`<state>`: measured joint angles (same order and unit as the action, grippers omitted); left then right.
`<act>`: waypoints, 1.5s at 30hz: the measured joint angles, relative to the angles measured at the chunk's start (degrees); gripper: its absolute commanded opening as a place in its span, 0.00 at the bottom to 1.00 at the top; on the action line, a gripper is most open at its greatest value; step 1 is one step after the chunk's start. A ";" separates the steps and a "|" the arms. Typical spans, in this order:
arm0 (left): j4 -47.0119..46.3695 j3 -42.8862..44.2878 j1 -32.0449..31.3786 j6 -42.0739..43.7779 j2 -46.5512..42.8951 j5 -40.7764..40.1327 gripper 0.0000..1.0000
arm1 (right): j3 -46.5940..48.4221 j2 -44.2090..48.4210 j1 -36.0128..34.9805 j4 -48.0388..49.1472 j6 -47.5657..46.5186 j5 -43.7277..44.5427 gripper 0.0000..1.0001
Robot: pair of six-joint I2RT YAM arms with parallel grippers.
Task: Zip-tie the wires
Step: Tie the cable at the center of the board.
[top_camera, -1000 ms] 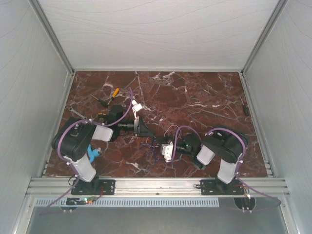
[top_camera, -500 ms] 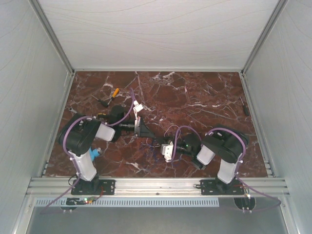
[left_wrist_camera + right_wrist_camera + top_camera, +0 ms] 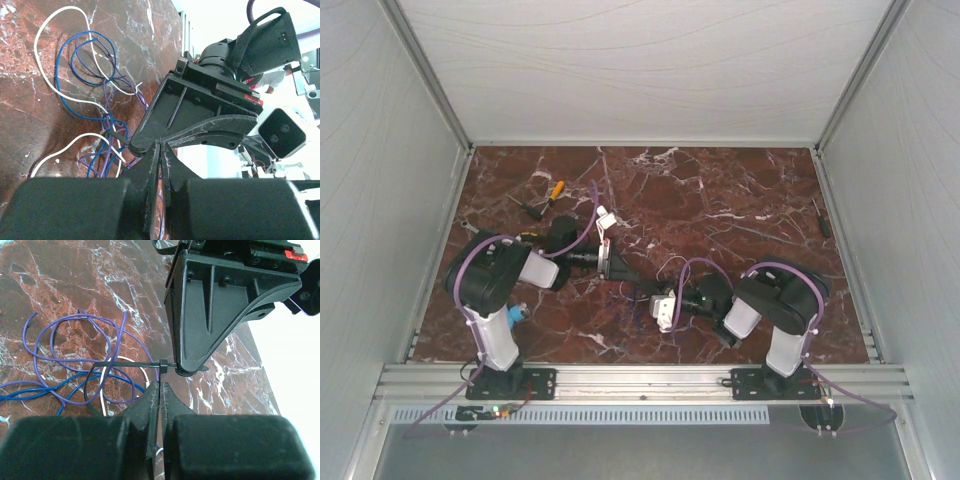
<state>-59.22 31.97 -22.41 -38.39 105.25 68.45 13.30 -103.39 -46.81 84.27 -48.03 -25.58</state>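
Observation:
The strap of the zip tie lies across my right gripper's fingertips. My right gripper needs to back away, turn and pinch the head (image 3: 163, 366) in line with the strap.
The wires (image 3: 75, 357) are thin purple, blue and white loops lying on the marble; they also show in the left wrist view as wires (image 3: 85, 65). The black zip tie (image 3: 125, 363) is looped around them, its head just above my right fingertips. My right gripper (image 3: 160, 386) is shut on the zip tie by the head. My left gripper (image 3: 187, 371) is shut on the tail that sticks out through the head. The two gripper tips meet nose to nose: left gripper (image 3: 636, 282), right gripper (image 3: 649, 292). From the left wrist, my left gripper (image 3: 161, 148) touches the right one's tip.
An orange-handled screwdriver (image 3: 556, 189) and a dark tool (image 3: 531, 209) lie at the back left of the marble table (image 3: 720, 200). Another dark tool (image 3: 823, 218) lies by the right wall. A small blue object (image 3: 516, 314) sits beside the left arm's base.
The left gripper has stayed beside the right gripper, and its jaws have closed on the zip tie's tail. The right arm has not moved.

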 measured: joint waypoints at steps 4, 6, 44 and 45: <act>-0.50 0.02 -0.26 -0.22 0.07 0.26 0.00 | 0.00 0.00 0.00 0.00 0.00 0.00 0.00; -0.96 0.11 -0.31 -0.48 0.33 0.55 0.00 | 0.00 0.00 0.00 0.02 0.00 0.00 0.00; -10.23 -5.03 -5.49 -5.18 0.61 -15.85 0.00 | 7.56 50.12 0.26 -61.18 57.55 31.39 0.53; -10.12 -5.14 -5.79 -5.20 0.59 -16.79 0.00 | 7.78 50.56 0.26 -63.23 60.76 31.43 0.52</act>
<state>-69.34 26.83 -28.21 -43.59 105.84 51.66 21.08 -52.84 -46.54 21.04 12.73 5.85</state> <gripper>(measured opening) 0.003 0.557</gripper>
